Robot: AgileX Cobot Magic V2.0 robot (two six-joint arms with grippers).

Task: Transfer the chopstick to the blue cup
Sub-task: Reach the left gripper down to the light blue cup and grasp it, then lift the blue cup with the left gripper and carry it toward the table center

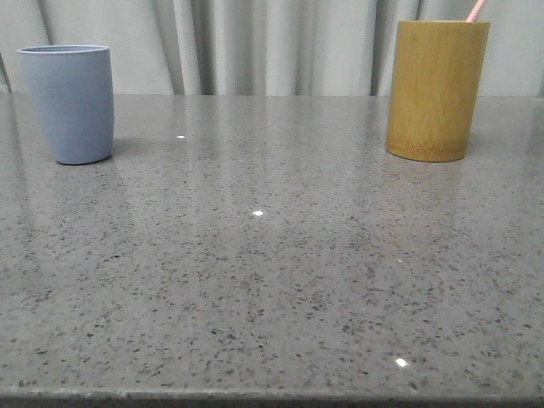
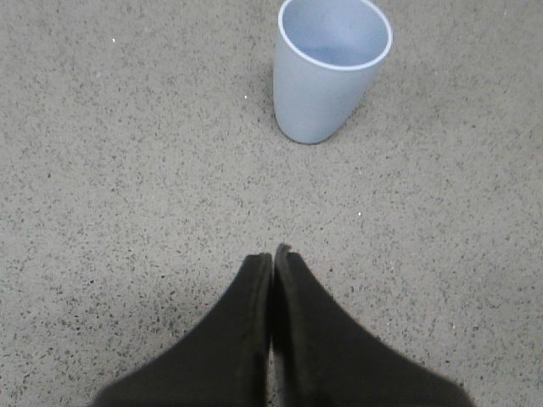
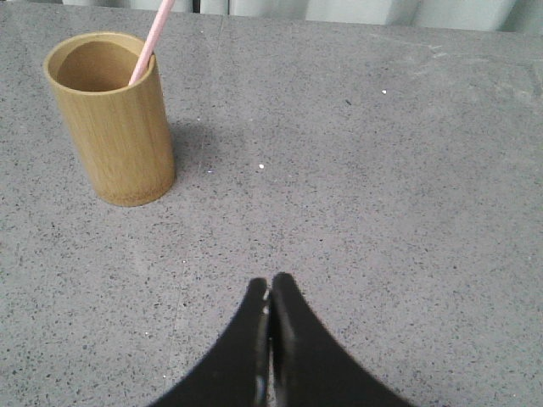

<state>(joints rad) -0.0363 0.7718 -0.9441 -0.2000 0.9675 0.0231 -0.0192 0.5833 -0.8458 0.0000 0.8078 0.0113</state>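
Next, my left gripper goes to the blue cup's rim (image 1: 23,51) (image 2: 282,30), on the side away from the bamboo holder, and closes there.
The blue cup (image 1: 68,102) stands upright at the far left of the grey table, and in the left wrist view the blue cup (image 2: 329,68) looks empty. A pale pink chopstick (image 3: 151,41) leans inside the yellow-brown bamboo holder (image 3: 114,119); in the front view only the chopstick's tip (image 1: 477,9) pokes above the bamboo holder (image 1: 435,89) at the far right. My left gripper (image 2: 272,253) is shut and empty, hovering short of the blue cup. My right gripper (image 3: 270,281) is shut and empty, away from the holder. Neither gripper appears in the front view.
The speckled grey stone table (image 1: 272,272) stretches between the two containers. A pale pleated curtain (image 1: 255,42) hangs behind the table's back edge.
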